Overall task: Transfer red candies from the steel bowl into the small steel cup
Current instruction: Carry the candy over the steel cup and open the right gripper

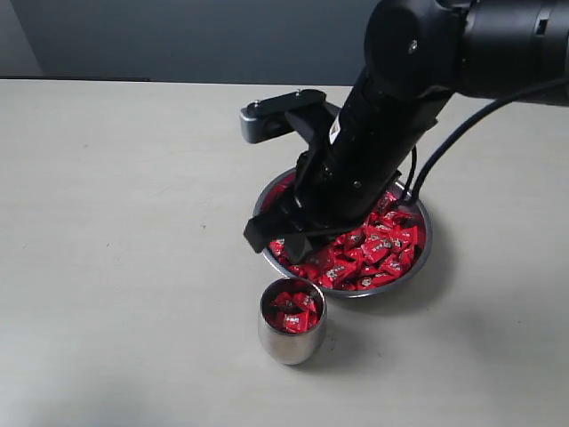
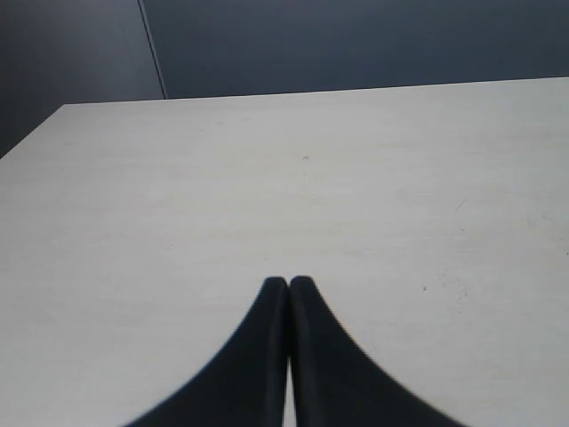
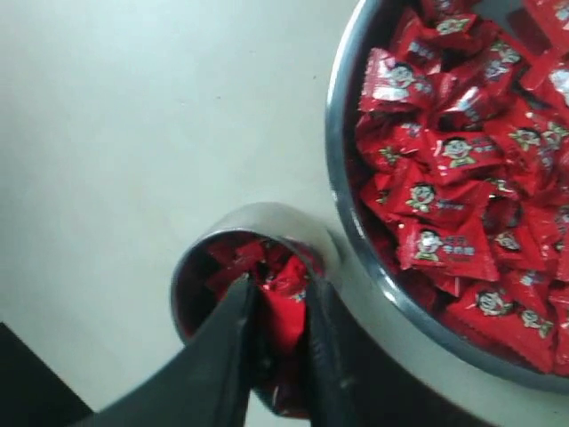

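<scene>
My right gripper will let go of the red candy on top of the candies inside the small steel cup (image 1: 292, 310) (image 3: 249, 318).
The steel bowl (image 1: 425, 256) (image 3: 342, 169) sits right of centre, heaped with red candies (image 1: 382, 249) (image 3: 449, 178). Just in front of it stands the small steel cup (image 1: 289, 342) (image 3: 267, 218), with several red candies (image 1: 293, 311) inside. My right gripper (image 1: 289, 238) (image 3: 280, 289) hovers over the bowl's near-left rim, above the cup, shut on a red candy (image 3: 283, 307) pinched between its black fingers (image 3: 233, 338). My left gripper (image 2: 288, 285) is shut and empty over bare table; it does not show in the exterior view.
The pale tabletop (image 1: 124, 222) spreads wide to the left of the bowl and cup. A dark wall (image 1: 178, 36) runs behind the table's far edge. The right arm's black cable (image 1: 462, 133) loops above the bowl.
</scene>
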`<state>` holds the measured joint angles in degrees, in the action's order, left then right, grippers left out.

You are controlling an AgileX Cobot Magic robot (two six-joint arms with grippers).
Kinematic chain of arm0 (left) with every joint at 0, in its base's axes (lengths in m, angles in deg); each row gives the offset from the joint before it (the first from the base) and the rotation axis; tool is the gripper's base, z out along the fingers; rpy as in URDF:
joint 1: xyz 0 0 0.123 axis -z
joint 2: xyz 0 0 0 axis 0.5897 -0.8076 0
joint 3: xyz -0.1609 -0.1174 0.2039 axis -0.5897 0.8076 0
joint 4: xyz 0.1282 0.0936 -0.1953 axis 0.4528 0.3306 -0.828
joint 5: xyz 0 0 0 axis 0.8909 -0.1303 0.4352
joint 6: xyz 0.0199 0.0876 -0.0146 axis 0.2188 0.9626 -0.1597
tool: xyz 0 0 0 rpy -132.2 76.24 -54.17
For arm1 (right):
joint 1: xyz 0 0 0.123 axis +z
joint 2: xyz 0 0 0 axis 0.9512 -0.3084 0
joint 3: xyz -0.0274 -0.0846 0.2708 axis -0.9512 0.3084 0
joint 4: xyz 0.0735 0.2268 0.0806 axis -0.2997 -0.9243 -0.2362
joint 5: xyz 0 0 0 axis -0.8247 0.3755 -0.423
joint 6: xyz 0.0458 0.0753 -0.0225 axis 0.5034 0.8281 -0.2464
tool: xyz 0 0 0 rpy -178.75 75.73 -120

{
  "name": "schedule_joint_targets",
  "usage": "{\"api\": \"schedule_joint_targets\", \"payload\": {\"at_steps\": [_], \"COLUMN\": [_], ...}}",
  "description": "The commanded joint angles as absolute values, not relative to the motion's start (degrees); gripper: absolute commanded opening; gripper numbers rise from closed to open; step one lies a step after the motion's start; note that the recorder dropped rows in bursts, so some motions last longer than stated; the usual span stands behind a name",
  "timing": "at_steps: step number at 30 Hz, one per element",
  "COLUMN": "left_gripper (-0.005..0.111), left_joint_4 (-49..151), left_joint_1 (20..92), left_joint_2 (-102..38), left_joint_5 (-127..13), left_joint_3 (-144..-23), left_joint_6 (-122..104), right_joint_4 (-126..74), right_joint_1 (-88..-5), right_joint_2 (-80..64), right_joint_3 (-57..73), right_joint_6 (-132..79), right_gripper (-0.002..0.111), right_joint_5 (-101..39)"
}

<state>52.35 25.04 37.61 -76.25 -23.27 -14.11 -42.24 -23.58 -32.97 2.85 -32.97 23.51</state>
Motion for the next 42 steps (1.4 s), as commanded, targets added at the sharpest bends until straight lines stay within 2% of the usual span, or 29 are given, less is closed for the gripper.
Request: {"api": "schedule_joint_targets", "payload": {"at_steps": [1,15,30,31,35,37,42], "left_gripper": [0.000,0.000,0.000,0.000,0.000,0.000,0.000], "left_joint_4": [52.46,52.46,52.46,52.46,52.46,52.46,52.46], "left_joint_1": [25.42,25.42,25.42,25.42,25.42,25.42,25.42], "left_joint_2": [37.88,37.88,37.88,37.88,37.88,37.88,37.88], "left_joint_5": [-75.81,-75.81,-75.81,-75.81,-75.81,-75.81,-75.81], "left_joint_3": [-23.01,-23.01,-23.01,-23.01,-23.01,-23.01,-23.01], "left_joint_6": [-14.19,-14.19,-14.19,-14.19,-14.19,-14.19,-14.19], "right_joint_4": [-40.83,-38.40,-36.52,-36.52,-36.52,-36.52,-36.52], "right_joint_1": [-20.68,-16.61,-16.61,-16.61,-16.61,-16.61,-16.61], "right_joint_2": [-32.61,-37.40,-40.19,-40.19,-40.19,-40.19,-40.19], "right_joint_3": [3.35,3.35,3.35,3.35,3.35,3.35,3.35], "right_joint_6": [-33.53,-32.62,-32.50,-32.50,-32.50,-32.50,-32.50], "right_gripper": [-0.001,-0.001,-0.001,0.001,0.024,0.030,0.030], "right_joint_5": [22.74,20.58,18.50,18.50,18.72,18.85,19.06]}}
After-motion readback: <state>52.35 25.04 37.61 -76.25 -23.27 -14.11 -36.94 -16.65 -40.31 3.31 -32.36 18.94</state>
